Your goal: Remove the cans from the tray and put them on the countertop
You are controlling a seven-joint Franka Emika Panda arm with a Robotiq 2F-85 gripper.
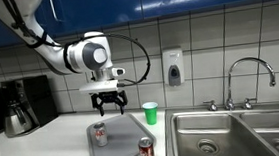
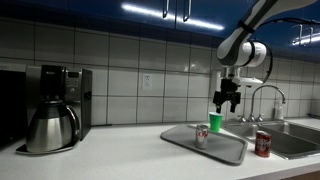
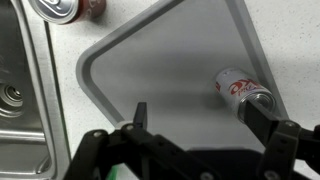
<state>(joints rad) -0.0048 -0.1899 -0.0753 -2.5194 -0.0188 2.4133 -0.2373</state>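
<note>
The silver-white can on the grey tray is next for my gripper, which should go down to it and close around the can's upper end (image 1: 99, 126) (image 3: 257, 100).
The grey tray (image 1: 123, 147) lies on the white countertop (image 1: 69, 144) beside the sink. The silver-white can with red markings (image 1: 100, 134) stands on the tray; it also shows in the wrist view (image 3: 243, 88) and in an exterior view (image 2: 202, 135). The dark red-brown can (image 1: 146, 153) stands off the tray on the countertop by the sink edge, and shows in the wrist view (image 3: 68, 8) and in an exterior view (image 2: 263, 144). My gripper (image 1: 107, 99) hangs open and empty above the tray (image 3: 160, 60). In the wrist view its right finger is near the silver-white can, without touching it.
A green cup (image 1: 150, 112) stands behind the tray near the wall. The steel sink (image 1: 234, 136) with its faucet (image 1: 250, 74) is beside the tray. A coffee maker with a pot (image 2: 55, 110) stands at the counter's other end. A soap dispenser (image 1: 173, 65) hangs on the tiled wall.
</note>
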